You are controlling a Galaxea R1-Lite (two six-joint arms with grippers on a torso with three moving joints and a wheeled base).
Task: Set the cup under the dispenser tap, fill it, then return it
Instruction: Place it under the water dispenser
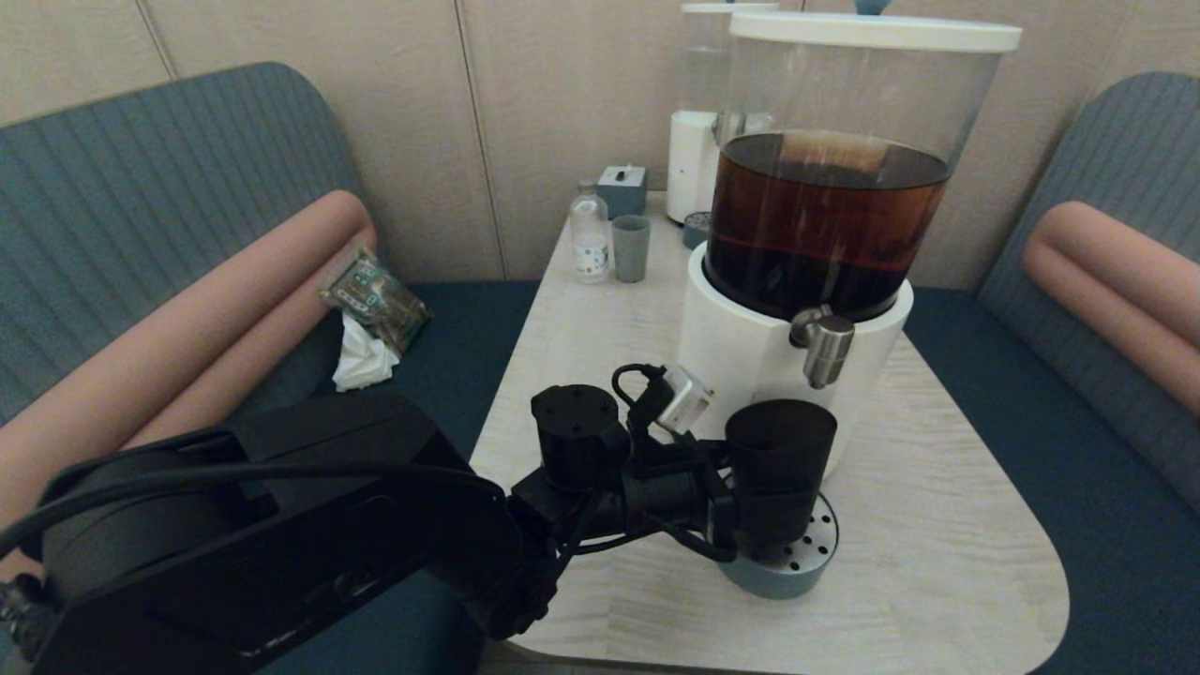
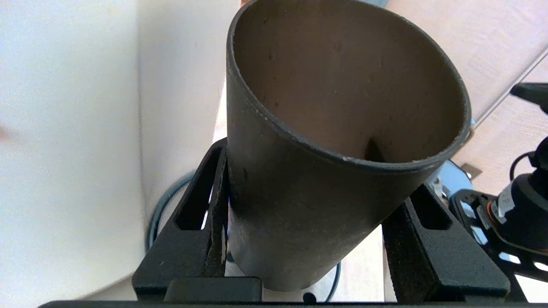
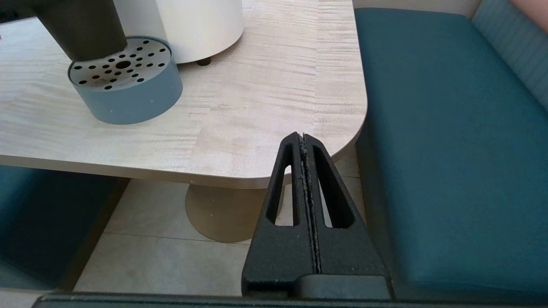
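Observation:
My left gripper is to release the cup on the drip tray's back half (image 1: 777, 519) (image 2: 237, 252), near the white base of the dispenser.
The dark smoky cup (image 1: 780, 459) is held just above the round blue-grey drip tray (image 1: 814, 572) in front of the big dispenser's white base (image 1: 741, 347). The steel dispenser tap (image 1: 825, 349) hangs just above the right edge of the cup's rim. My left gripper (image 1: 741, 502) reaches in from the left and is shut on the cup (image 2: 325, 179), with one finger (image 2: 214, 214) pressed to its wall. The cup looks empty inside. My right gripper (image 3: 302, 137) is shut on nothing, low beside the table's near right corner. My right wrist camera also sees the cup (image 3: 81, 30) above the tray (image 3: 128, 100).
At the table's back stand a small clear bottle (image 1: 591, 234), a grey-green cup (image 1: 630, 248), a small grey box (image 1: 622, 190) and a second white-based dispenser (image 1: 696, 150). A packet and a tissue (image 1: 370, 319) lie on the left bench. A teal bench (image 3: 449, 149) flanks the table (image 1: 937, 525).

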